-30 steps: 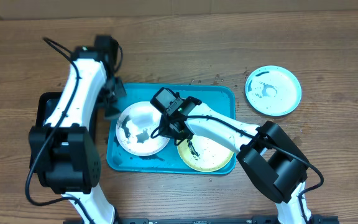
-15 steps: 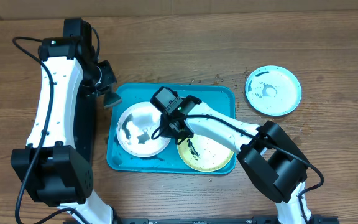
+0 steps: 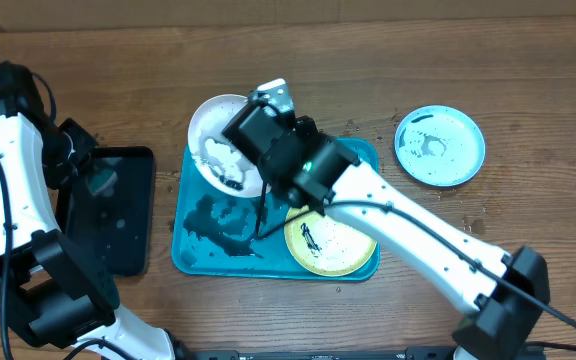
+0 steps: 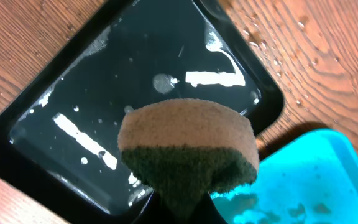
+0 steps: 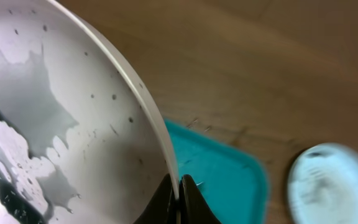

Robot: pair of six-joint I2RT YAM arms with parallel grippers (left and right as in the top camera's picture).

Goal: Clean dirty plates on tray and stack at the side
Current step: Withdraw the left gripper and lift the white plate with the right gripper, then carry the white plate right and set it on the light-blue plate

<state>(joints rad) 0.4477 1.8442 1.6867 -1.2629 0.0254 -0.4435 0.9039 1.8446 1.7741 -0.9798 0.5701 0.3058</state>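
Note:
Next, I set the white plate, now tilted above the turquoise tray, down on top of the light blue plate (image 3: pixel 438 145) (image 5: pixel 332 188) using my right gripper.
My right gripper (image 3: pixel 252 160) is shut on the rim of the white plate (image 3: pixel 218 143), which hangs tilted above the back left corner of the turquoise tray (image 3: pixel 360 158). Black smears and water run over the plate's face (image 5: pixel 55 124), and the jaws (image 5: pixel 179 194) pinch its edge. The yellow-green plate (image 3: pixel 330 243) lies in the tray at the right, streaked black. On the table to the right lies the light blue plate (image 3: pixel 439 146), also smeared. My left gripper (image 4: pixel 185 210) is shut on a tan and green sponge (image 4: pixel 188 146) above the black tray (image 4: pixel 104 99).
A puddle of dark dirty water (image 3: pixel 213 222) lies on the turquoise tray's left half. The black tray (image 3: pixel 118 215) holds water and stands left of the turquoise tray. Water drops dot the wood near both trays.
My right arm lifted the white plate off the tray and tilted it up toward the back, uncovering the dark puddle. The left arm swung left with the sponge to over the black tray.

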